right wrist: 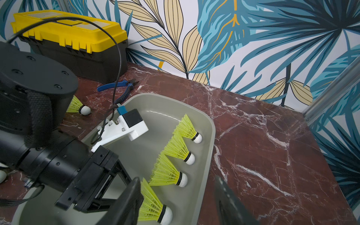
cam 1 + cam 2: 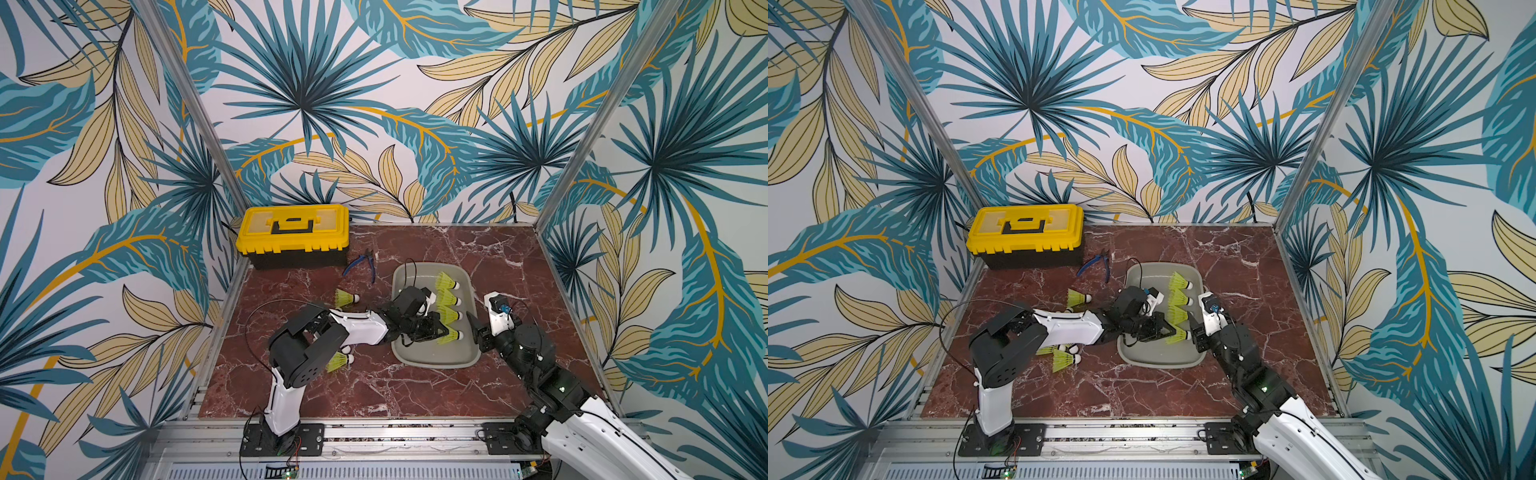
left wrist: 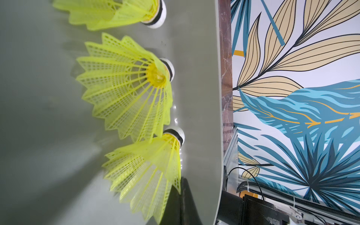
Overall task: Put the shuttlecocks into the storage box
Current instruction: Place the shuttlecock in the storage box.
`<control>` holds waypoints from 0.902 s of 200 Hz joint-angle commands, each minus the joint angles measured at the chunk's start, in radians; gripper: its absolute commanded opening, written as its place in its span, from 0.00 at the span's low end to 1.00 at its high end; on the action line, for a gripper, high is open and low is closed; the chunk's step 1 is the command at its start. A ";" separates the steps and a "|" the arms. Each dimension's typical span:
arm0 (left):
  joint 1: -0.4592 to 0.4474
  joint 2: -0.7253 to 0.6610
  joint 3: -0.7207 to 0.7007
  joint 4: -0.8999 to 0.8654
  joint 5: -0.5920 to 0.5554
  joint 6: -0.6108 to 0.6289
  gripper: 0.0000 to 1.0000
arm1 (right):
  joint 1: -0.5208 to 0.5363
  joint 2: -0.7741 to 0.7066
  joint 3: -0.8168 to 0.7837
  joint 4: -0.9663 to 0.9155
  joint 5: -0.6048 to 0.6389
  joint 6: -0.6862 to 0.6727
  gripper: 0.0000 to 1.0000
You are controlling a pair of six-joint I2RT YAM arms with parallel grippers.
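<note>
I need to use my left gripper to put down the nearest shuttlecock on the bottom of the storage box and let go, close beside the next shuttlecock [image 2: 453,332] [image 3: 154,155].
The grey storage box [image 2: 436,362] lies right of the table's middle. Several neon shuttlecocks lie in a row along its right wall, white tips to the right, the farthest [image 2: 446,282] to the nearest [image 2: 449,338]. My left gripper [image 2: 445,332] reaches into the box and is shut on the skirt edge of the nearest shuttlecock [image 3: 148,175], which rests on the floor. My right gripper [image 1: 177,178] hovers open above the right rim [image 1: 211,136]. Another shuttlecock [image 2: 347,298] lies left of the box. More [image 2: 1065,359] lie under my left arm.
A yellow-lidded black toolbox [image 2: 293,235] stands at the back left corner. Blue-handled pliers [image 2: 361,266] lie between it and the box. Patterned walls close in three sides. My two arms are close together over the box's near right part.
</note>
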 commanded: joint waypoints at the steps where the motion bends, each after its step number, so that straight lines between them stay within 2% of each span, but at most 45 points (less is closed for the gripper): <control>1: -0.005 0.014 0.055 0.012 -0.009 -0.001 0.00 | 0.004 -0.015 -0.019 -0.018 0.018 0.015 0.60; 92: -0.004 0.042 0.090 -0.005 -0.010 0.007 0.00 | 0.003 -0.020 -0.019 -0.019 0.021 0.013 0.61; 180: -0.004 0.051 0.093 -0.008 -0.011 0.005 0.11 | 0.004 -0.013 -0.022 -0.013 0.021 0.012 0.61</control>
